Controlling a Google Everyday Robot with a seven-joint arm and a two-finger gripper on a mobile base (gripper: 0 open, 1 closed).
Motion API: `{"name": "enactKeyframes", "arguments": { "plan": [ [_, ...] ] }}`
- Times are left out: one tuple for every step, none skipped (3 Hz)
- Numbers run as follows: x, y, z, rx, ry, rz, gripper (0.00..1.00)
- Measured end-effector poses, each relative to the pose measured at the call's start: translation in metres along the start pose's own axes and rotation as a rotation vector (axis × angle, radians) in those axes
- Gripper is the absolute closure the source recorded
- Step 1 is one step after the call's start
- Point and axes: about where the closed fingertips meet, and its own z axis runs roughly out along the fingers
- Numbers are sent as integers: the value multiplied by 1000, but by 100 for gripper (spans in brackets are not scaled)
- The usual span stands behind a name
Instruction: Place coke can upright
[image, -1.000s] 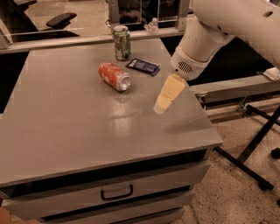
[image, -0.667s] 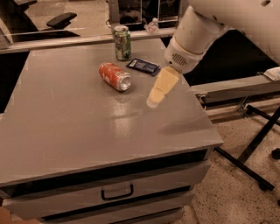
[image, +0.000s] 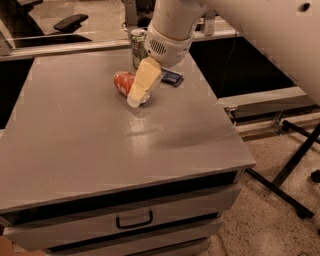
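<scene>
Next, the gripper grasps the coke can (image: 128, 86) near its far end, the end away from the camera, with the can lying sideways.
The coke can (image: 122, 82), red-orange with a silver rim, lies on its side on the grey table (image: 90, 135), at the back middle. My gripper (image: 135, 100), with cream-coloured fingers, hangs from the white arm and sits right over the can's right end, hiding that part of it. The can is still lying flat on the table.
A green-and-white can (image: 138, 47) stands upright behind the coke can. A dark blue flat packet (image: 172, 77) lies to the right of it. The table has a drawer with a handle (image: 134, 220) at the front. A black stand leg (image: 290, 170) is on the floor at right.
My gripper has moved left and toward the back, from the table's right side to just over the coke can. The cans have not moved.
</scene>
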Motion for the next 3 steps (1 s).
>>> {"name": "enactKeyframes", "arguments": {
  "plan": [
    [-34, -2, 19, 23, 29, 69, 0],
    [-69, -7, 37, 35, 35, 115, 0],
    [-95, -16, 54, 37, 49, 150, 0]
  ]
}}
